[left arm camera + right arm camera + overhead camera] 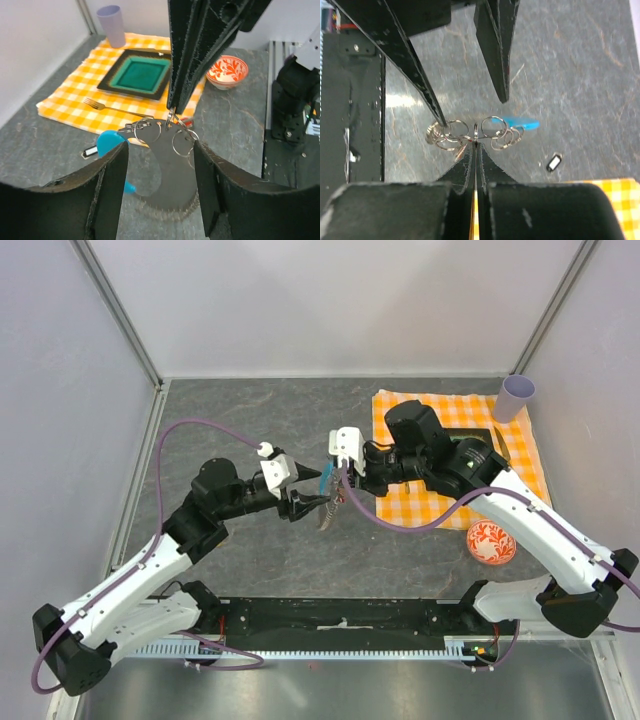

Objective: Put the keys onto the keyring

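My left gripper should take the ring (169,122) just below the ends of my right gripper's steep fingers, which pinch it from above, before my right gripper comes level.
The keyring, a cluster of silver rings (150,131) with a blue plastic piece (107,142), hangs above the table between both grippers. My right gripper (476,142) is shut on one ring (476,131) and holds the cluster up; it reaches down from the top of the left wrist view (171,111). The key's red head (187,120) shows just behind the rings. My left gripper (160,150) is open and empty. Its jaws straddle the rings, and one fingertip (440,119) touches a ring on the left side. A flat grey piece with a jagged edge (165,214) hangs close to the left wrist camera.
A yellow checked cloth (400,410) at the back right holds a green plate (142,72) and a fork (107,106). A purple cup (517,395) stands behind it. A red-and-white bowl (491,542) sits at the right. A small black-and-white fob (553,161) lies on the table.
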`<state>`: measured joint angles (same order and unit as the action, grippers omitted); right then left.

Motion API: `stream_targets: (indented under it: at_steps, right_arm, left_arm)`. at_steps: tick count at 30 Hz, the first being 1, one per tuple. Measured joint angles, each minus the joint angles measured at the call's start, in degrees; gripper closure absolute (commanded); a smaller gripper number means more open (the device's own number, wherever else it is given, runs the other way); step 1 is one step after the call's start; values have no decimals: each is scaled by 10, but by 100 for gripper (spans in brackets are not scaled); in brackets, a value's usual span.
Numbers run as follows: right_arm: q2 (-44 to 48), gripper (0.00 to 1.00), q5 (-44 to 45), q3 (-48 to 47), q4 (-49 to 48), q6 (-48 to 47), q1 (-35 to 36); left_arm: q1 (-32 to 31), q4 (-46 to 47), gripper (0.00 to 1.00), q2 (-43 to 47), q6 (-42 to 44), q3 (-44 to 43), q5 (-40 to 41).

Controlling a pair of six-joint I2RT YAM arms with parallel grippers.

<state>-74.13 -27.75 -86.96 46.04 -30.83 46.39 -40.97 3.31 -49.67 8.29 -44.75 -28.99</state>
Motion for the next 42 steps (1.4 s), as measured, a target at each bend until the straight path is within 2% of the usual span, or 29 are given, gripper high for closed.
stream_targets:
  at_steps: [4,14,22,26,29,34,40,42]
  right_arm:
    - [0,100,29,-4,42,-23,1]
    - [0,100,53,-14,75,-46,14]
    - [0,100,57,-19,81,-51,29]
    - [0,100,57,-19,81,-52,30]
    - [0,100,57,-19,81,-52,30]
    - [0,100,57,-19,81,-53,32]
    - [0,100,56,-19,82,-54,33]
    - [0,100,55,-19,83,-55,34]
  left_arm:
    - [0,-14,39,-7,16,-6,-28]
    - [0,-15,42,-33,32,-38,-106]
    - [0,-6,56,-73,32,-44,-139]
    - [0,0,69,-83,33,-46,-150]
    - [0,1,74,-88,33,-52,-153]
    - [0,-2,75,-89,33,-57,-162]
    - [0,-15,89,-90,36,-66,-163]
    - [0,-19,98,-92,37,-70,-163]
